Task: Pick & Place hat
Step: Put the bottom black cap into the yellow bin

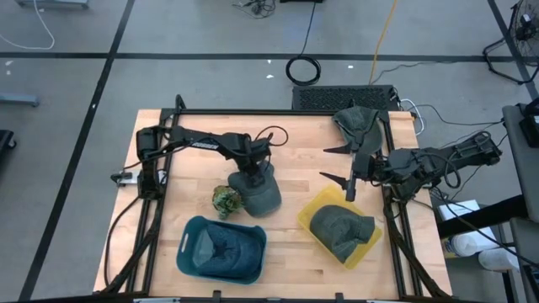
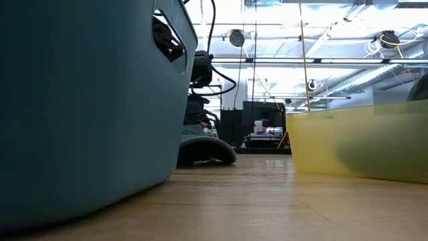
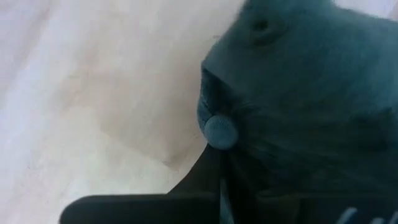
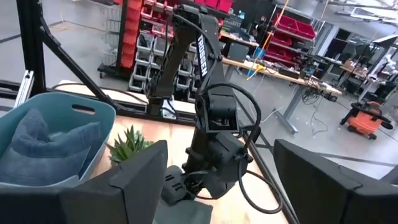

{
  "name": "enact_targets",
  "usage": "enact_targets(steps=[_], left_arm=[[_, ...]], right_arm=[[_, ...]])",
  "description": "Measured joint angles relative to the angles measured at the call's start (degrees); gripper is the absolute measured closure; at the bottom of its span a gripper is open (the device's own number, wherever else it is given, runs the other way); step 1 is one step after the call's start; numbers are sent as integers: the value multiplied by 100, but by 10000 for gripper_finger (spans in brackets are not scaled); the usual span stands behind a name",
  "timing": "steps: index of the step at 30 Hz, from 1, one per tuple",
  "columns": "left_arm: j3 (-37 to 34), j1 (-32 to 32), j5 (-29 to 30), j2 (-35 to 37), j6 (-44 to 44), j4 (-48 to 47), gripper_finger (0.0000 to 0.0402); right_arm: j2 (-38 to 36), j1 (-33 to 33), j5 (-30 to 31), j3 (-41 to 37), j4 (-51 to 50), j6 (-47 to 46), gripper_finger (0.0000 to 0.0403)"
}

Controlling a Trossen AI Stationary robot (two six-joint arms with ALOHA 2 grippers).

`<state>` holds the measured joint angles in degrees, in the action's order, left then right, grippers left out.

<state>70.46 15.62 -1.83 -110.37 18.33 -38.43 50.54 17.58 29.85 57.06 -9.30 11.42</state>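
The robot's right gripper will close on the dark grey hat's side edge (image 1: pixel 275 179) toward the yellow bin, because the left gripper holds the hat's top.
A dark grey hat (image 1: pixel 266 200) lies on the wooden table (image 1: pixel 295 160) at its middle, brim down (image 2: pixel 208 151). My left gripper (image 1: pixel 251 179) stands over it, pointing down, shut on its crown. A blue basket (image 1: pixel 221 248) at the near edge holds a blue hat (image 4: pixel 43 146). The yellow bin (image 1: pixel 341 229) to its right holds a grey-green hat (image 1: pixel 341 225). Another hat (image 1: pixel 355 122) hangs at the far right on the frame. My right gripper (image 1: pixel 328 164) is raised at the right, open, holding nothing. My left gripper pinches the cloth of the crown (image 3: pixel 249 155) right beside the hat's top button (image 3: pixel 221 132), between its two shut fingers (image 3: pixel 205 180). The fingers come from above, pointing down. The hat still rests with its brim on the table.
A small green plant (image 1: pixel 225 200) stands right beside the grey hat on its left. The blue basket's wall (image 2: pixel 80 100) fills the near left of the low view, the yellow bin (image 2: pixel 354 140) its right. Bare wood lies between the two bins.
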Motion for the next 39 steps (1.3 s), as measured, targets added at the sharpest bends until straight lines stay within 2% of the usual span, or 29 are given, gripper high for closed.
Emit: enact_targets(steps=[7, 14, 28, 36, 39], left_arm=[[127, 193, 31, 828, -6, -155, 397], [127, 262, -318, 1532, -31, -362, 397], [127, 231, -1319, 2143, 264, -430, 397], [154, 231, -1926, 2558, 634, 290, 398], [411, 231, -2014, 2614, 679, 215, 398]], right_arm=[[0, 0, 3, 0, 137, -10, 124], [0, 0, 4, 0, 137, -4, 124], [25, 0, 6, -2, 138, 52, 112], [213, 0, -34, -4, 177, 140, 90], [299, 0, -154, -4, 275, 131, 88]])
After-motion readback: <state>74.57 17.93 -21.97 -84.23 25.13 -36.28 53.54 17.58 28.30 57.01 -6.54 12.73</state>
